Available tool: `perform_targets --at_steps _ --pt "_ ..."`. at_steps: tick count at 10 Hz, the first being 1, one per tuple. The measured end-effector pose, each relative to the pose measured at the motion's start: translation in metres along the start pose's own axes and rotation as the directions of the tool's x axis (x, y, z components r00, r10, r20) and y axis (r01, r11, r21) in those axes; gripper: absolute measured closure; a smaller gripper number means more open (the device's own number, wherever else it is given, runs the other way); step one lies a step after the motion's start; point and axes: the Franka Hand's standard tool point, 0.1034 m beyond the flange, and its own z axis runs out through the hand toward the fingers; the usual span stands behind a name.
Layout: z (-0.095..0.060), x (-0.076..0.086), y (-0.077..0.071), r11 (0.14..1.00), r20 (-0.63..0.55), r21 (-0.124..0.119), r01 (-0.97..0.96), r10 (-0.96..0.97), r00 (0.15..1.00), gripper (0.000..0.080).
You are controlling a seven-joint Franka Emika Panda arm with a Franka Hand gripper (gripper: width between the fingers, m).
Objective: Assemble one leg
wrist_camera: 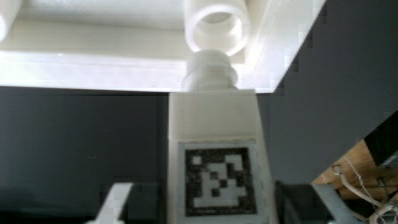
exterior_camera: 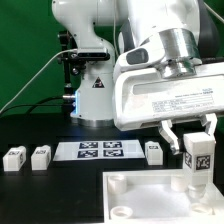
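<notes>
Next, the gripper releases the leg upright in the corner socket [exterior_camera: 202, 203] [wrist_camera: 217, 30] beneath the leg's tip on the big white square piece.
My gripper [exterior_camera: 192, 140] is shut on a leg [exterior_camera: 197, 160], a small white block with a black-and-white tag on its face, held upright. Its lower end is just above the near corner, on the exterior view's right, of the big white square piece [exterior_camera: 140, 195]. In the wrist view the leg [wrist_camera: 217, 140] runs out from between the fingers [wrist_camera: 118, 203]. Its narrow tip [wrist_camera: 210, 70] is still above a round corner socket [wrist_camera: 221, 20]. I cannot tell how far the tip is above the socket.
The marker board [exterior_camera: 100, 150] lies flat behind the square piece. Two loose legs [exterior_camera: 15, 157] [exterior_camera: 41, 155] stand at the exterior view's left, and a third one [exterior_camera: 154, 151] at the board's right end. The arm's white base [exterior_camera: 95, 90] rises behind, before a green backdrop.
</notes>
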Motion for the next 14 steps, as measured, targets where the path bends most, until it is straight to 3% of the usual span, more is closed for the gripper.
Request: perform_targets --at_steps 6,14 --pt "0.015 -0.008 -0.004 1.000 0.017 0.004 0.001 -0.001 1.000 0.0506" --pt "0.024 -0.025 -0.006 1.000 0.035 0.005 0.013 -0.013 0.999 0.0506"
